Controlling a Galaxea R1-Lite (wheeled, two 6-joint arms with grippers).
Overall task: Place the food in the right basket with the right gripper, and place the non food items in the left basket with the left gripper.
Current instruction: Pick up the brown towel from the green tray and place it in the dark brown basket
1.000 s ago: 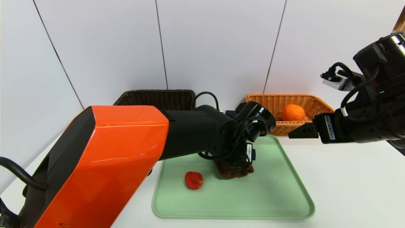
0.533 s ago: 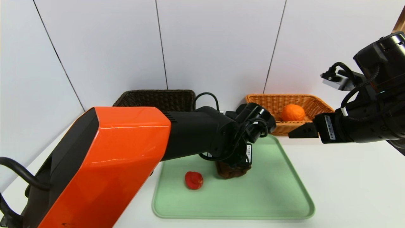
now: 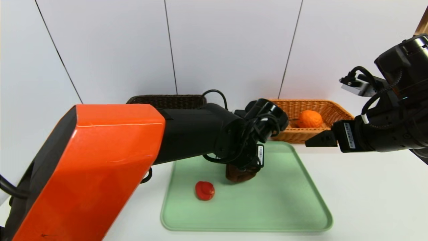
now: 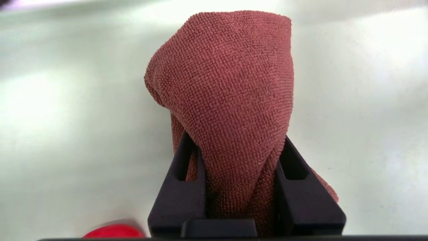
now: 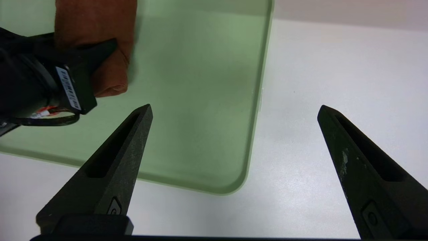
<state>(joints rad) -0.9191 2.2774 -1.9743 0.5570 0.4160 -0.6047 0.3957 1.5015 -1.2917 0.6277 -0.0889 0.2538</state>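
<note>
Next, I release the dark brown towel from my left gripper around the middle of the dark brown basket (image 3: 171,112) by the wall.
My left gripper (image 4: 235,135) is shut on the rolled dark brown towel (image 4: 224,77), whose folds bulge out past the jaws. In the head view the towel (image 3: 239,175) hangs under the left gripper (image 3: 246,170) over the middle of the green tray (image 3: 284,207). The small red toy (image 3: 204,190) lies on the tray to the left of the towel. The orange fruit (image 3: 310,118) sits in the orange-tan right basket (image 3: 337,110). Behind my orange left arm, the dark brown left basket (image 3: 167,99) shows only its rim. My right gripper (image 3: 309,141) hovers open and empty by the tray's near right corner.
The tray (image 5: 200,100) lies on a white table, with its right rim below my open right gripper (image 5: 234,108). Both baskets stand at the back against a white panelled wall. The bulky left arm hides the table's left side.
My left jaws have closed on the towel, squeezing it narrower. The left arm has risen a little and shifted left with it. The right arm, toy and fruit have not moved.
</note>
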